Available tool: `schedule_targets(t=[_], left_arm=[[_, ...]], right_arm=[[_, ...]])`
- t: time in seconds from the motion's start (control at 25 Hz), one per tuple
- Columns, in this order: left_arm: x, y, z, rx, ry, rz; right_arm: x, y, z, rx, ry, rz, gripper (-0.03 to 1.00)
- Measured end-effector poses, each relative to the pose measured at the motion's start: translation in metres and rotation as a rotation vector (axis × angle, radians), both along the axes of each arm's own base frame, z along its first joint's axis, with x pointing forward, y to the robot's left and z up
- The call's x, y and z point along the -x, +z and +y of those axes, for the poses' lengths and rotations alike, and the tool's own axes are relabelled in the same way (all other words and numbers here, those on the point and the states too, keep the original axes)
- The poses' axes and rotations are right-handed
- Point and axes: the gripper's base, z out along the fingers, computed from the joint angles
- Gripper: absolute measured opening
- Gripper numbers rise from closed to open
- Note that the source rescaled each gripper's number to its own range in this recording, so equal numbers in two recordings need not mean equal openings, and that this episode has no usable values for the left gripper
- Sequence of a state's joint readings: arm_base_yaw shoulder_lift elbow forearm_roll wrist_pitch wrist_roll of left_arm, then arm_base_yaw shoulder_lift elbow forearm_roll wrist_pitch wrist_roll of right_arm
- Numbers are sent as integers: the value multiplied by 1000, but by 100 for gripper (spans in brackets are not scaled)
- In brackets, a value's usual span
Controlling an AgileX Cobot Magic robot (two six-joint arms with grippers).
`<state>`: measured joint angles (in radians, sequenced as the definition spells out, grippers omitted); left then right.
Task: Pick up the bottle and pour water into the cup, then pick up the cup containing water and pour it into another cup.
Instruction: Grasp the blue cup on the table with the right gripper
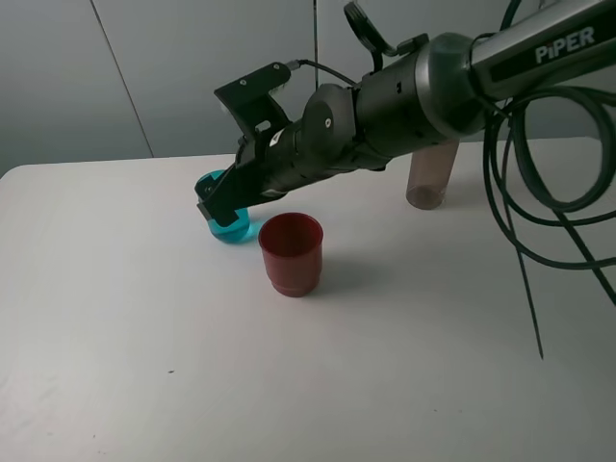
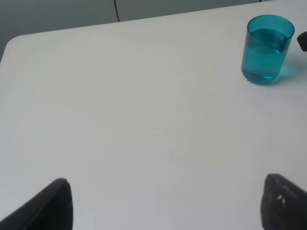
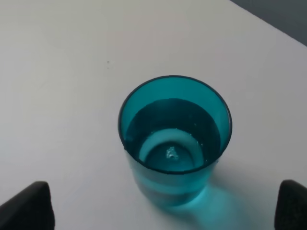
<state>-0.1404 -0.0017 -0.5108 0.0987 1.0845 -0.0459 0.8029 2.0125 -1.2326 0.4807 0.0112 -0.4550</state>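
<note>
The teal cup has sides (image 1: 227,229) (image 3: 171,181) below its rim. My right gripper needs to close around them next, so it can lift the water.
The teal cup (image 1: 234,229) stands on the white table, with water in it. It also shows in the left wrist view (image 2: 266,50) and the right wrist view (image 3: 175,139). My right gripper (image 1: 218,206) reaches across to it, jaws open, the cup just ahead of the fingertips (image 3: 29,206) and untouched. The red cup (image 1: 291,252) stands upright just right of and in front of the teal one. The smoky bottle (image 1: 429,178) stands at the back right, its top hidden behind my right arm. My left gripper (image 2: 168,206) is open and empty over bare table, far from the teal cup.
The white table (image 1: 144,337) runs to a grey wall at the back. Black cables (image 1: 539,241) hang from my right arm over the table's right side. My left arm is out of the exterior high view.
</note>
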Motion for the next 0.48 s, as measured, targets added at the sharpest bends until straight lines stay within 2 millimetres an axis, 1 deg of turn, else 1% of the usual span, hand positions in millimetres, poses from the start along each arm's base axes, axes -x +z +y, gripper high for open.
schedule_targets(t=[0.16, 0.48], left_arm=[[0, 0, 0, 0, 0, 0], [0, 0, 0, 0, 0, 0]], right_arm=[[-4, -14, 1, -40, -74, 29, 100], [-6, -28, 2, -112, -178, 109, 100]])
